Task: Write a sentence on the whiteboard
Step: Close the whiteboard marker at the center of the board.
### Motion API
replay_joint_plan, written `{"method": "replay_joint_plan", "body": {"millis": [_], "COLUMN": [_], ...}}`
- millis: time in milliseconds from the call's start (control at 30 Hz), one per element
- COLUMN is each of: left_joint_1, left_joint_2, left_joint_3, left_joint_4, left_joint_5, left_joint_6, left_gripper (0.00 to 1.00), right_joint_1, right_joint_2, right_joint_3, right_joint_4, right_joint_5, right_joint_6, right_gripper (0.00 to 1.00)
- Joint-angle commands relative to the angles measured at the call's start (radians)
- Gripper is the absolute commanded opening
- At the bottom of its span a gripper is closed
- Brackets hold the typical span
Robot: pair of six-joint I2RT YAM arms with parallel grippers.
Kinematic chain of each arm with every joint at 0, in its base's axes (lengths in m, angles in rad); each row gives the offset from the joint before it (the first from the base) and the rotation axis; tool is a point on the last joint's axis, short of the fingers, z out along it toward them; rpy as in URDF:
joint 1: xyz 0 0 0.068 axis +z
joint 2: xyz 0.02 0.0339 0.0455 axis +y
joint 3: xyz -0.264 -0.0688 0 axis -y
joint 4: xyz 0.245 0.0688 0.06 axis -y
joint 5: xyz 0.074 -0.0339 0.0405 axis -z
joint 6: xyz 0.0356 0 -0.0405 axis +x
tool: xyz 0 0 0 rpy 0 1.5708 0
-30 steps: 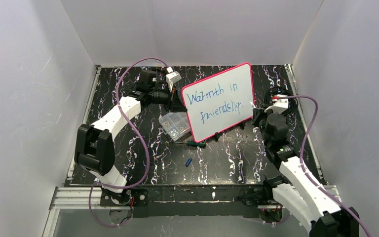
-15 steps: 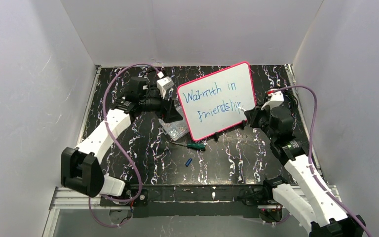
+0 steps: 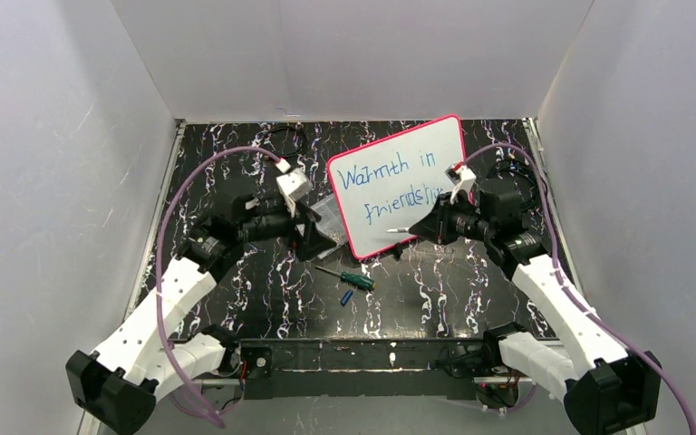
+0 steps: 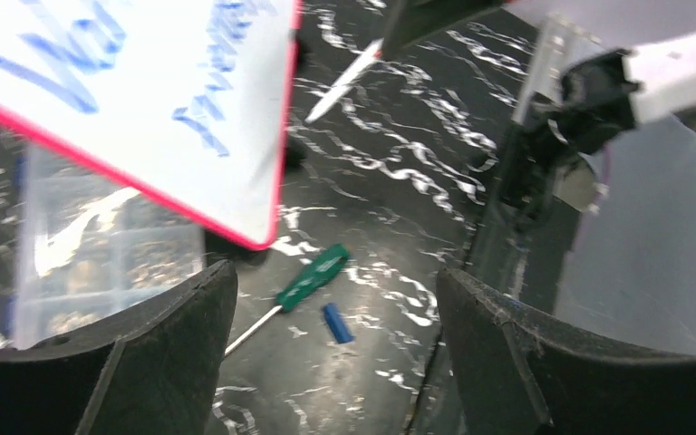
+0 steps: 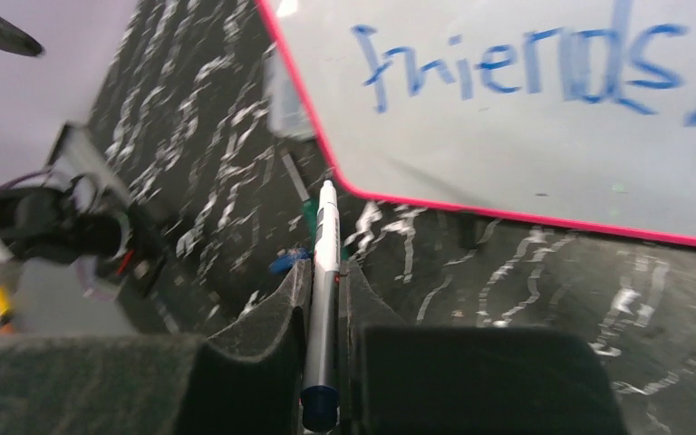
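Note:
My right gripper is holding the white marker lengthwise, so my left gripper will hold the marker while my right gripper takes its blue end [image 5: 320, 409] before capping.
The whiteboard [image 3: 399, 186], white with a pink-red rim, sits at the back middle of the table. It carries the sentence [image 3: 390, 186] in blue, "Warmth in friendship", on two lines. My left gripper [image 3: 315, 239] stands open and empty just off the board's near-left corner. From the left wrist, that corner [image 4: 236, 195] and some blue strokes [image 4: 63, 63] show above the empty jaws [image 4: 335, 353]. My right gripper [image 3: 423, 228] is shut on a white marker [image 3: 401, 230], whose tip points left in front of the board's near edge. The right wrist view shows the marker [image 5: 323, 272] pinched between the pads, below the word "friends" [image 5: 526, 68].
A clear compartment box [image 3: 330, 216] lies partly under the board's left side. A green-handled screwdriver [image 3: 349, 278] and a small blue cap [image 3: 346, 296] lie on the black marbled table [image 3: 236, 181] nearer the arms. White walls enclose the table on three sides.
My left gripper has let go of the board's left edge, opened and drawn back towards the near side. My right gripper has pulled the marker off the board, towards the near edge.

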Motion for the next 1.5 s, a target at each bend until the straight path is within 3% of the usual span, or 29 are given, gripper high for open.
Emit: {"method": "replay_joint_plan", "body": {"millis": [0,300,667,767,833,967,1033,1200,1267,1333,1467], "left_joint_1": [-0.152,-0.327,-0.393,-0.405,-0.415,-0.424,-0.427,-0.428,-0.428,-0.428,-0.428], "left_joint_2": [-0.01,0.118,0.209,0.225,0.233,0.244,0.236,0.189,0.177,0.178,0.158], "left_joint_3": [-0.032,0.002,0.012,0.022,0.025,0.024,0.01,-0.089,-0.117,-0.127,-0.164], "left_joint_4": [0.019,0.04,0.067,0.068,0.072,0.079,0.097,0.256,0.301,0.319,0.395], "left_joint_5": [-0.023,-0.028,-0.047,-0.045,-0.044,-0.045,-0.059,-0.138,-0.156,-0.169,-0.203], "left_joint_6": [-0.064,-0.049,-0.044,-0.043,-0.043,-0.05,-0.068,-0.193,-0.234,-0.272,-0.357], "left_gripper": [0.78,0.78,0.72,0.6,0.41,0.17,0.0,0.0,0.0,0.0,0.0], "right_joint_1": [0.011,0.098,0.179,0.192,0.196,0.199,0.199,0.199,0.199,0.199,0.199], "right_joint_2": [0.062,0.158,0.212,0.217,0.218,0.212,0.2,0.131,0.102,0.082,0.043], "right_joint_3": [0.084,0.14,0.193,0.2,0.201,0.2,0.196,0.156,0.118,0.074,-0.033], "right_joint_4": [-0.028,-0.092,-0.101,-0.1,-0.099,-0.094,-0.08,0.017,0.083,0.149,0.332], "right_joint_5": [-0.294,-0.4,-0.427,-0.432,-0.433,-0.438,-0.412,-0.305,-0.291,-0.277,-0.234], "right_joint_6": [-0.002,-0.031,-0.041,-0.042,-0.041,-0.036,-0.022,0.07,0.124,0.173,0.32], "right_gripper": [0.01,0.01,0.01,0.01,0.01,0.01,0.09,0.49,0.6,0.66,0.67]}}
